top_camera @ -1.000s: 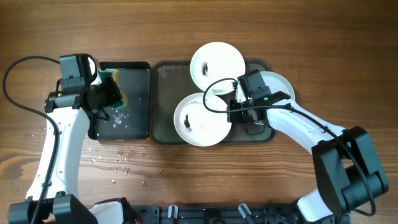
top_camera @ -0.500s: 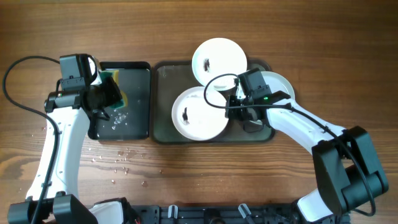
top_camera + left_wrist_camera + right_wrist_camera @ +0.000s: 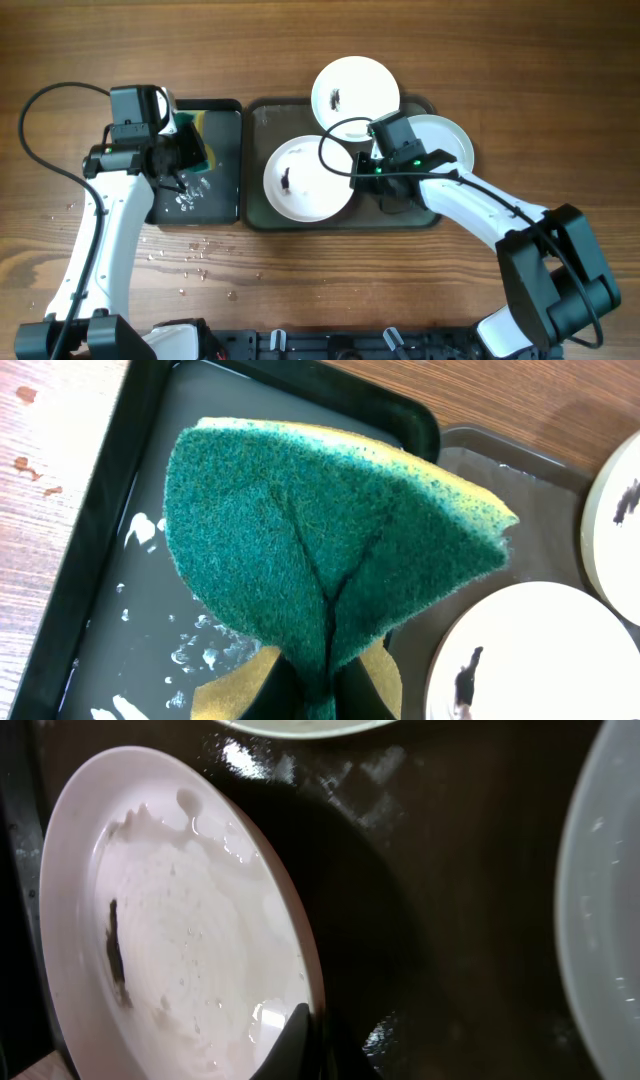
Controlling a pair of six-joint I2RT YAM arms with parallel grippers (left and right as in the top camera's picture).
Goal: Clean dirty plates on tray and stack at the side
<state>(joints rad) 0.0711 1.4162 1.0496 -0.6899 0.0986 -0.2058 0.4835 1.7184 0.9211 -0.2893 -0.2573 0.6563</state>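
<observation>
The smeared plate tilts rim-up; I need to lower it flat with my right gripper and retake the plate's rim [image 3: 314, 982], steadying it for the sponge.
Three white plates are on the dark grey tray [image 3: 262, 118]. One with a black smear [image 3: 308, 178] lies at the tray's left front; my right gripper [image 3: 360, 168] is shut on its right rim, seen in the right wrist view [image 3: 180, 940]. A second smeared plate [image 3: 355, 90] overhangs the tray's back edge. A third plate [image 3: 445, 140] lies at the right, partly under my right arm. My left gripper [image 3: 190, 152] is shut on a green and yellow sponge [image 3: 330, 540] above the small black tray [image 3: 225, 195].
The small black tray holds water and foam [image 3: 190, 650]. Water drops [image 3: 190, 255] lie on the brown wood tabletop in front of it. Cables loop over both arms.
My right gripper has pulled the held plate leftwards across the grey tray. My left gripper with the sponge has moved right, towards the grey tray.
</observation>
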